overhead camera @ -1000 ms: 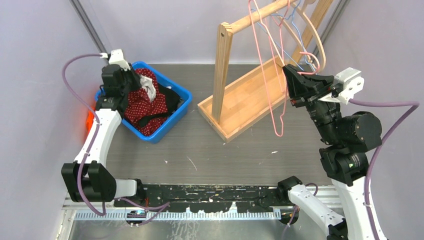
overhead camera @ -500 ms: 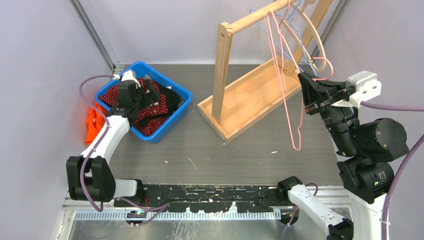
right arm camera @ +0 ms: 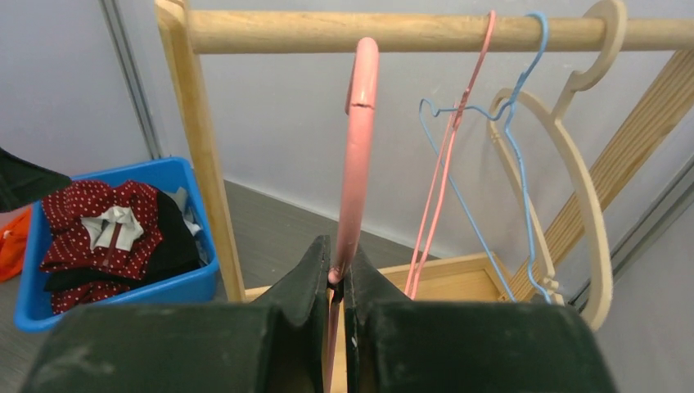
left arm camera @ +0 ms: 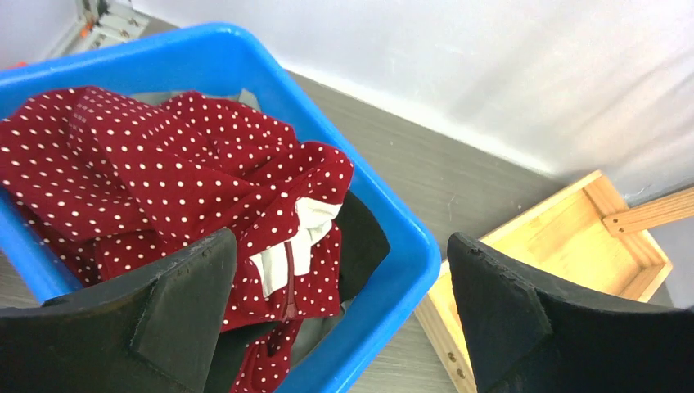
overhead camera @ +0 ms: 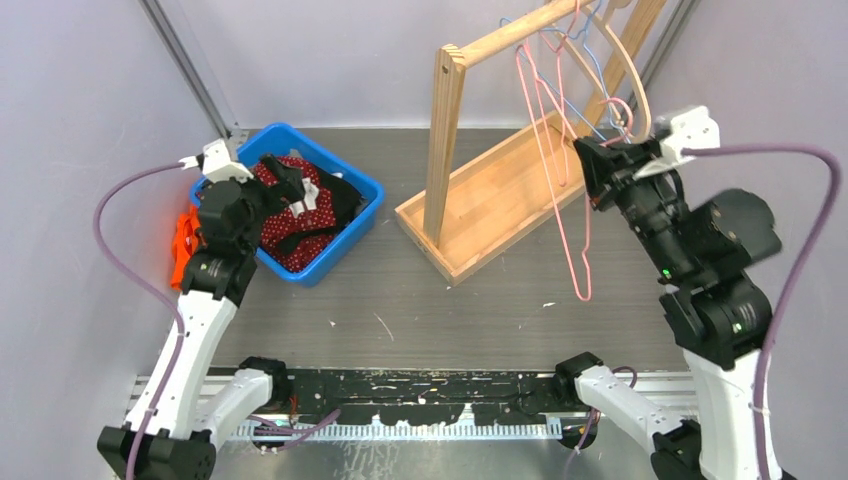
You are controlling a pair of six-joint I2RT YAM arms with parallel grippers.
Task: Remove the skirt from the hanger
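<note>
The robot's right gripper should leave the bare pink hanger, now held in front of the rail, on the rail [overhead camera: 518, 27] [right arm camera: 360, 33] between the bin-side post and the thin pink hanger.
The red skirt with white dots [overhead camera: 300, 208] [left arm camera: 164, 164] lies crumpled in the blue bin [overhead camera: 366, 187] [left arm camera: 397, 225], on top of dark clothes. My left gripper [overhead camera: 288, 180] [left arm camera: 340, 241] hovers just above the bin, jaws wide open, holding nothing. My right gripper [overhead camera: 592, 165] [right arm camera: 338, 260] is shut on the bare pink hanger [right arm camera: 361, 98]. It holds the hanger just below its hook, in front of the wooden rack's rail [right arm camera: 409, 31]; the hook's tip reaches up to the rail's height. Nothing hangs on this hanger.
The wooden rack [overhead camera: 441, 150] stands on a wooden tray base [overhead camera: 500, 205] at the back right. A thin pink hanger [right arm camera: 446, 155], a blue one [right arm camera: 524, 164] and a cream one [right arm camera: 585, 188] hang from the rail. Orange cloth [overhead camera: 183, 240] lies left of the bin.
My left gripper opened and let the skirt drop into the bin, then drew back from it. My right gripper swung out to the right with the pink hanger, then back towards the rack.
</note>
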